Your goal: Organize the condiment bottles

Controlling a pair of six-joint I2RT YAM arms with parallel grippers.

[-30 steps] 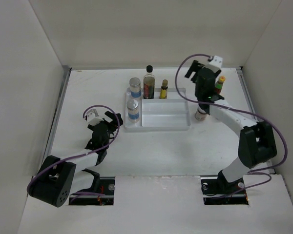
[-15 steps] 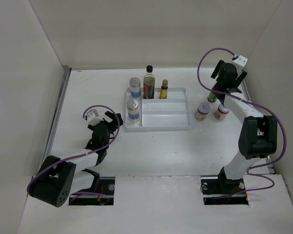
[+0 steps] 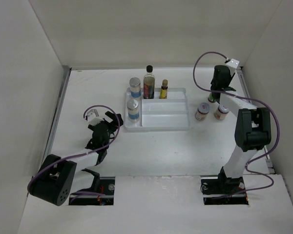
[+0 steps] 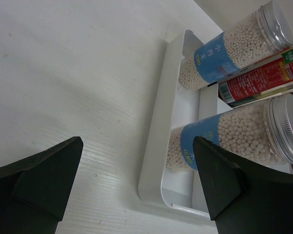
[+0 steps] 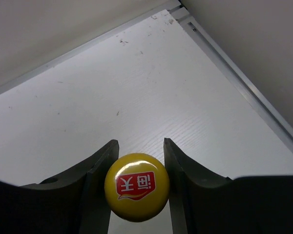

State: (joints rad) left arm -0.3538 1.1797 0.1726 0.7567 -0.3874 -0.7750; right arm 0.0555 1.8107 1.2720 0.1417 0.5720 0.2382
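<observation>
My right gripper is going to release the yellow-capped bottle in the white tray's empty back corner (image 3: 177, 96), beside the small yellow bottle.
My right gripper (image 3: 215, 93) is at the back right, shut on the yellow-capped green-labelled bottle (image 3: 211, 98), whose cap (image 5: 136, 186) sits between the fingers (image 5: 100, 170) of the right gripper (image 5: 139, 146). Two white-lidded jars (image 3: 201, 111) (image 3: 220, 111) stand just in front of it. In the white tray (image 3: 161, 127) stand two grey-lidded blue-labelled jars (image 3: 135, 87) (image 3: 132, 108), the tall black-capped bottle (image 3: 148, 83) and the small yellow bottle (image 3: 164, 89). My left gripper (image 3: 112, 119) is open and empty, left of the tray, facing the jars (image 4: 234, 44) (image 4: 234, 136).
The tray's near left corner (image 4: 158, 131) lies just ahead of the left gripper (image 4: 136, 180). White walls enclose the table; a metal rail (image 5: 244, 87) runs along the right wall close to the right gripper.
The right gripper swung from above the tray's right end to the back right and came down around the yellow-capped bottle. The left arm has not moved.
</observation>
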